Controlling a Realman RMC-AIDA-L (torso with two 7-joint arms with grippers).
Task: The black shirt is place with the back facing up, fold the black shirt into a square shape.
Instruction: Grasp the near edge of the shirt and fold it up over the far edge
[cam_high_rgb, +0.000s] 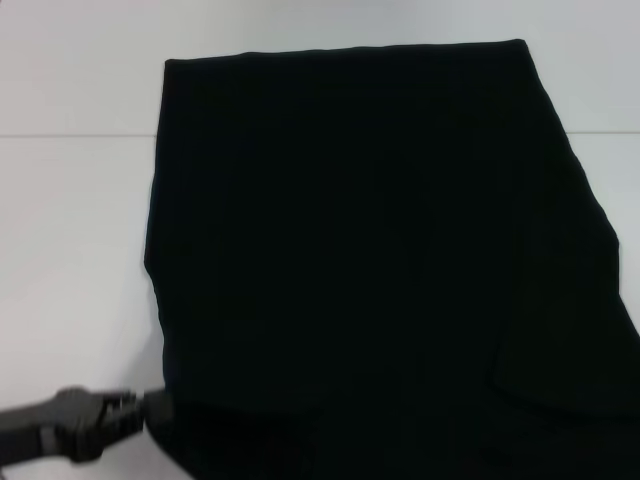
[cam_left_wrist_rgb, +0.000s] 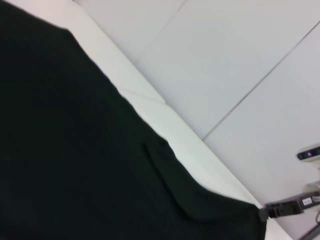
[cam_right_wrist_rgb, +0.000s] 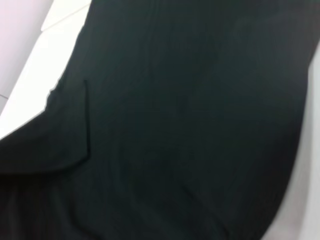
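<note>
Next, the left gripper releases the black shirt's near edge on its far part (cam_high_rgb: 180, 112), beside the table's seam line.
The black shirt (cam_high_rgb: 370, 250) lies spread flat on the white table (cam_high_rgb: 70, 250), plain side up, and fills most of the head view. It runs off the near and right edges of that view. A sleeve fold shows near its right side (cam_high_rgb: 560, 390). My left gripper (cam_high_rgb: 128, 412) is low at the near left, its tip touching the shirt's near-left edge. In the left wrist view the shirt (cam_left_wrist_rgb: 75, 150) ends in a corner drawn to a point, where my right gripper (cam_left_wrist_rgb: 280, 209) meets it. The right wrist view holds mostly the shirt (cam_right_wrist_rgb: 190, 120) from close above.
Bare white table lies to the left (cam_high_rgb: 70, 200) and beyond the shirt's far edge (cam_high_rgb: 330, 25). A seam line crosses the table top (cam_high_rgb: 70, 134). The small dark-fronted camera on my right arm shows at the right edge of the left wrist view.
</note>
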